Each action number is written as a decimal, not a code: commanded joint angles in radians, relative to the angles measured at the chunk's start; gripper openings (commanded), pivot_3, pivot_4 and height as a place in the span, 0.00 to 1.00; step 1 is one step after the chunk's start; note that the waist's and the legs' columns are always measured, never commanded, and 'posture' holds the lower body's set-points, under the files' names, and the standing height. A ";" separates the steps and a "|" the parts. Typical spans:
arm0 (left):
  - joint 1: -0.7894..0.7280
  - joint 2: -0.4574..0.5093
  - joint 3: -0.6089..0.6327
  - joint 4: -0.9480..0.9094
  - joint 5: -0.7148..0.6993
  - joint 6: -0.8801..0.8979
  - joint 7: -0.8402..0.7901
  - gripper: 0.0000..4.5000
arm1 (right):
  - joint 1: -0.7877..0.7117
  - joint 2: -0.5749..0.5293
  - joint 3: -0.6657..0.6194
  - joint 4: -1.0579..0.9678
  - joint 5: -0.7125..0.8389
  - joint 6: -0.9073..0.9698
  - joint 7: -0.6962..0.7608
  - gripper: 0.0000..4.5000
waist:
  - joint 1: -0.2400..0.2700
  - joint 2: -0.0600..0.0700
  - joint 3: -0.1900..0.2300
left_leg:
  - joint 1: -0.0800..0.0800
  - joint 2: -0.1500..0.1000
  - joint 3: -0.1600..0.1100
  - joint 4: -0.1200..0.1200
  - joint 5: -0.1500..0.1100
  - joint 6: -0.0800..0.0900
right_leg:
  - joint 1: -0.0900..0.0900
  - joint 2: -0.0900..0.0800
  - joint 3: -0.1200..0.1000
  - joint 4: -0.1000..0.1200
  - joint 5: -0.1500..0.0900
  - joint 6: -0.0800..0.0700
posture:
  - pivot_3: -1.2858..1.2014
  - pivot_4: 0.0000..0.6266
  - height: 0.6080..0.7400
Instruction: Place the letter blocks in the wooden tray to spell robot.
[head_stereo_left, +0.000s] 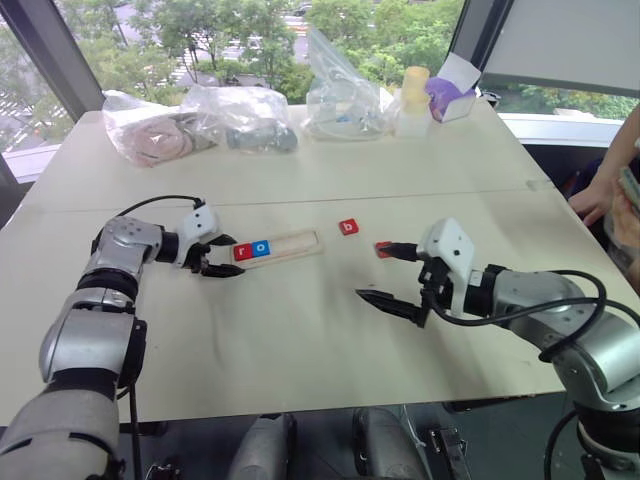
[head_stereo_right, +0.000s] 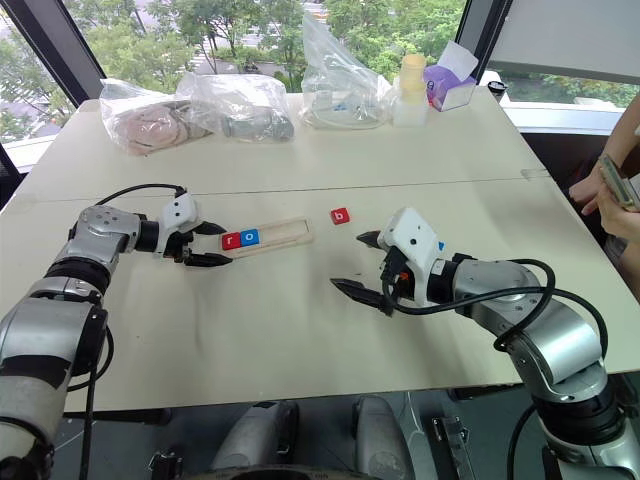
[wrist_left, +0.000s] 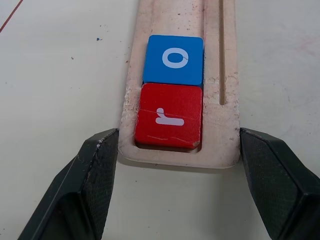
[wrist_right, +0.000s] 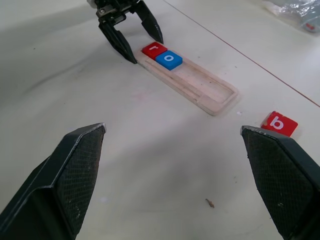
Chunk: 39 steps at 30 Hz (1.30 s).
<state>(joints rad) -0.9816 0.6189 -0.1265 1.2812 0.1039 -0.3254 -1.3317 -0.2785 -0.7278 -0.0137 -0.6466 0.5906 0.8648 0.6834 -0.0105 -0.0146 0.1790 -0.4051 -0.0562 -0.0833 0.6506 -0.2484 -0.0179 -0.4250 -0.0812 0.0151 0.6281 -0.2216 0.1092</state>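
Note:
My right gripper will close next on the sides of the red b block (head_stereo_left: 348, 227) (wrist_right: 279, 123) near the empty end of the wooden tray, because b comes after the o.
The wooden tray (head_stereo_left: 297, 243) lies on the table with a red r block (wrist_left: 170, 117) and a blue o block (wrist_left: 174, 59) side by side at its left end. My left gripper (head_stereo_left: 236, 256) is shut on that end of the tray, one finger against each long side. A red b block (head_stereo_left: 348, 227) lies loose just right of the tray. Another red block (head_stereo_left: 384, 250) peeks out beside the upper finger of my right gripper (head_stereo_left: 370, 270). That gripper is open above the bare table, right of the tray, with nothing between its fingers.
Clear plastic bags (head_stereo_left: 240, 115) with soft items, a pale bottle (head_stereo_left: 413, 100) and a purple-and-white box (head_stereo_left: 452, 92) line the table's far edge. A person's hand (head_stereo_left: 600, 195) reaches in at the right edge. A seam (head_stereo_left: 300, 200) crosses the tabletop behind the tray.

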 joint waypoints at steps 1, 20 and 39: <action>0.023 -0.020 -0.020 0.013 0.030 0.027 -0.050 0.69 | -0.010 -0.017 -0.029 -0.039 0.014 -0.006 -0.003 1.00 | 0.000 0.000 0.000 | 0.000 0.000 0.000 0.000 0.000 0.000 | 0.000 0.000 0.000 0.000 0.000 0.000 | 0.52 0.24 1.00; 0.381 -0.140 -0.120 -0.848 -0.051 0.435 -0.138 0.69 | -0.051 0.027 0.032 0.023 -0.036 -0.068 -0.018 1.00 | 0.025 0.002 -0.002 | 0.000 -0.001 0.000 0.000 0.000 0.000 | 0.001 -0.002 0.001 -0.001 0.000 0.000 | 0.52 0.24 1.00; 0.649 -0.045 -0.195 -1.463 -0.016 0.798 0.128 0.69 | -0.033 0.068 0.064 0.031 -0.073 -0.109 -0.031 1.00 | 0.022 0.003 -0.002 | 0.000 -0.001 0.000 -0.002 0.000 0.000 | 0.001 -0.001 0.001 -0.003 -0.001 0.000 | 0.52 0.24 1.00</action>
<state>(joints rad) -0.3689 0.5635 -0.2566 -0.1627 0.0858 0.4343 -1.1986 -0.3101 -0.6664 0.0570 -0.6023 0.5228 0.7783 0.6549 0.0112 -0.0117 0.1765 -0.4050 -0.0570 -0.0835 0.6490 -0.2485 -0.0179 -0.4238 -0.0826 0.0163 0.6248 -0.2224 0.1088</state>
